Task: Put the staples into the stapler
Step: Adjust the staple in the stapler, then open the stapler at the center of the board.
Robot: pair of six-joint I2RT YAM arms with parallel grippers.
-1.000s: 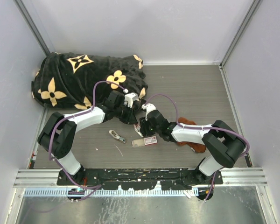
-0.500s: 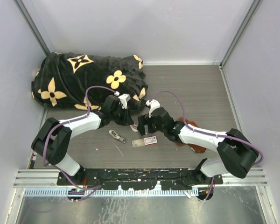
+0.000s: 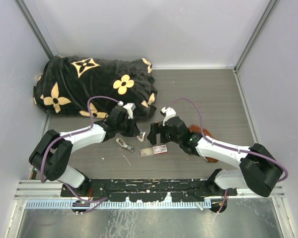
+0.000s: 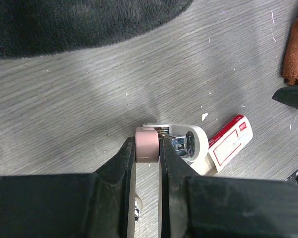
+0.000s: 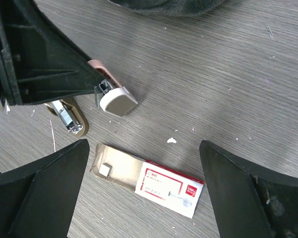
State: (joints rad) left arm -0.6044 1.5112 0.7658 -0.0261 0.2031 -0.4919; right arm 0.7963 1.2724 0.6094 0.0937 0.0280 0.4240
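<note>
The stapler's white part sits bent against the pale pink end in my left gripper, so next I grab the white tip [image 4: 200, 142] with my right gripper and swing it straight.
My left gripper [image 4: 148, 147] is shut on the pale pink end of the mini stapler [image 4: 188, 141]. The stapler's white part and metal inside stick out past the fingertips, low over the table. In the top view the left gripper [image 3: 135, 132] and stapler [image 3: 140, 136] are just left of my right gripper [image 3: 155, 133]. The right gripper [image 5: 144, 145] is open and empty above the staples box [image 5: 168, 187]. The box's tan tray [image 5: 120, 166] is slid out and holds a small block of staples [image 5: 104, 170]. The box [image 3: 155, 150] lies flat on the table.
A tan piece with a metal part [image 5: 67, 117] lies left of the box, also in the top view [image 3: 123, 144]. A black blanket with gold flowers [image 3: 89, 84] fills the back left. A rust-brown cloth [image 3: 201, 135] lies under the right arm. Walls enclose the table.
My left gripper has moved a little to the left, away from the right gripper. The right arm has swung its elbow out to the right; its gripper stays over the box.
</note>
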